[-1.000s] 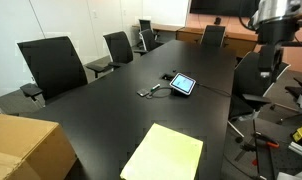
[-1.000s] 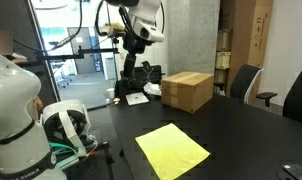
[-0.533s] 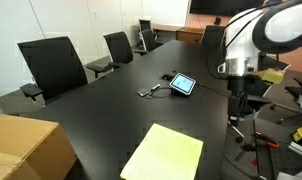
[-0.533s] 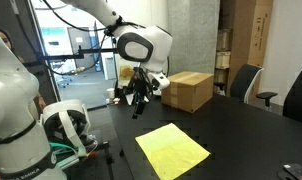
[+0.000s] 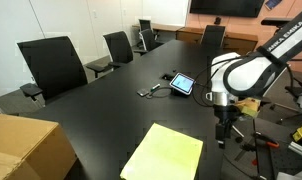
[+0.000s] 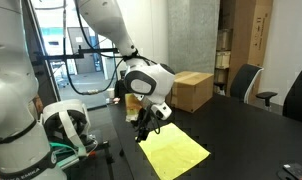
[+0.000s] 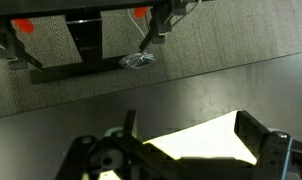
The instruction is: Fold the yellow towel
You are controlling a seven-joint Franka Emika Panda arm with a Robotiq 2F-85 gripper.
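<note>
The robot's gripper will next go to the yellow towel's corner (image 5: 198, 142) on the tablet's side, farthest from the cardboard box, and close there.
The yellow towel (image 5: 164, 153) lies flat and unfolded on the black table near its end; it also shows in the other exterior view (image 6: 174, 150). My gripper (image 5: 223, 137) hangs low over the table's edge by the towel's corner, and in the exterior view (image 6: 143, 130) it sits just above that corner. In the wrist view the towel (image 7: 196, 145) shows bright between the two fingers; the gripper (image 7: 186, 140) is open and holds nothing. The right finger (image 7: 259, 137) stands at the towel's corner.
A tan cardboard box (image 5: 26, 148) stands on the table near the towel, also in the exterior view (image 6: 187, 91). A tablet (image 5: 182, 84) with cables lies mid-table. Office chairs (image 5: 54, 66) line the table's side. Equipment stands (image 6: 61, 125) stand beyond the table's end.
The arm has swung down from high above to the table's edge, bringing the gripper low over the towel's corner. The towel has not moved.
</note>
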